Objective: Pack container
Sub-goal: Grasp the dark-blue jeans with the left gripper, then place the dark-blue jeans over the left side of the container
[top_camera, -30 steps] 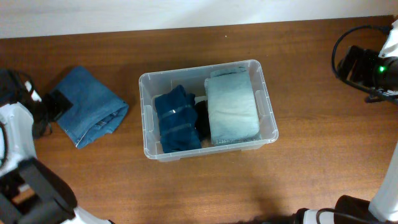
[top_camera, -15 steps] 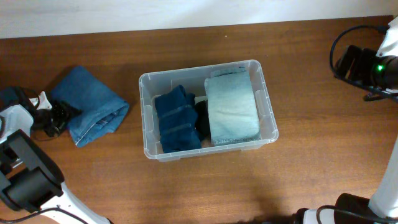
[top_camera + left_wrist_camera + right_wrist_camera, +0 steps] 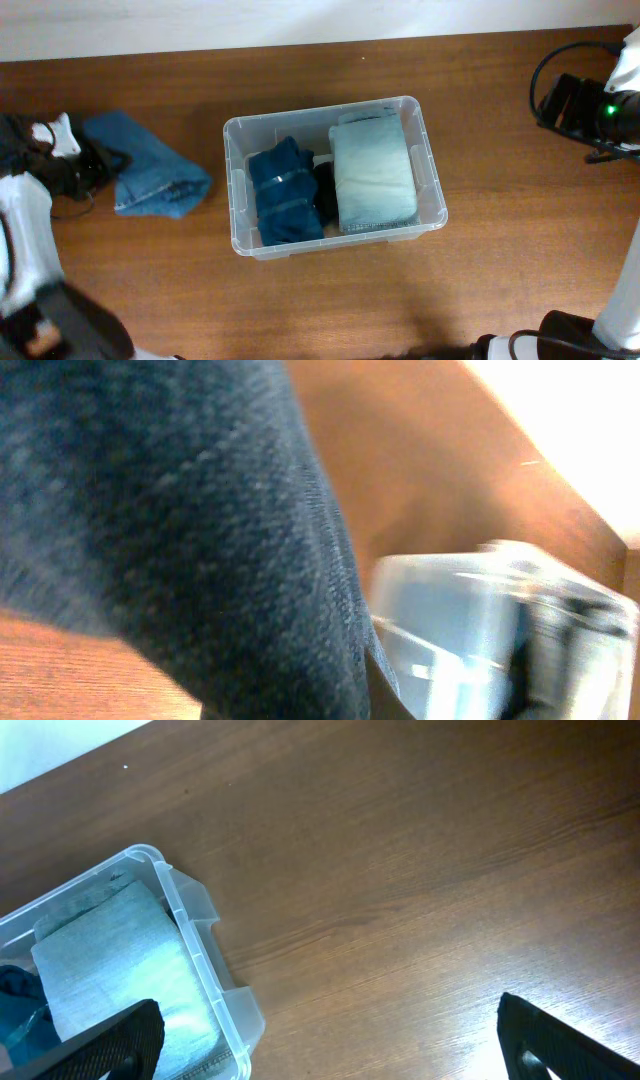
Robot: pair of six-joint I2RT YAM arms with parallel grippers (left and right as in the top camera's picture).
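Observation:
I will release the blue jeans from my left gripper on top of the dark blue folded garment (image 3: 291,181) in the container.
The container (image 3: 431,165), a clear plastic bin, stands mid-table and also shows in the left wrist view as the blurred container (image 3: 450,620). In it lie a dark blue folded garment (image 3: 285,190), a black item (image 3: 325,190) and a pale blue folded garment (image 3: 372,170). Left of it, folded blue jeans (image 3: 150,172) are being lifted. My left gripper (image 3: 100,165) is shut on their left edge; the jeans (image 3: 180,510) fill the left wrist view and hide the jaws. My right gripper (image 3: 570,105) hovers at the far right; the right gripper (image 3: 335,1045) is open and holds nothing.
The bin's corner (image 3: 205,950) and the pale garment (image 3: 110,960) show at the lower left of the right wrist view. Brown wooden table (image 3: 500,260) surrounds the bin. A white wall runs along the table's far edge.
My left gripper has closed on the jeans' left edge. The jeans have lifted and shifted, keeping their folded shape. The right arm has stayed put.

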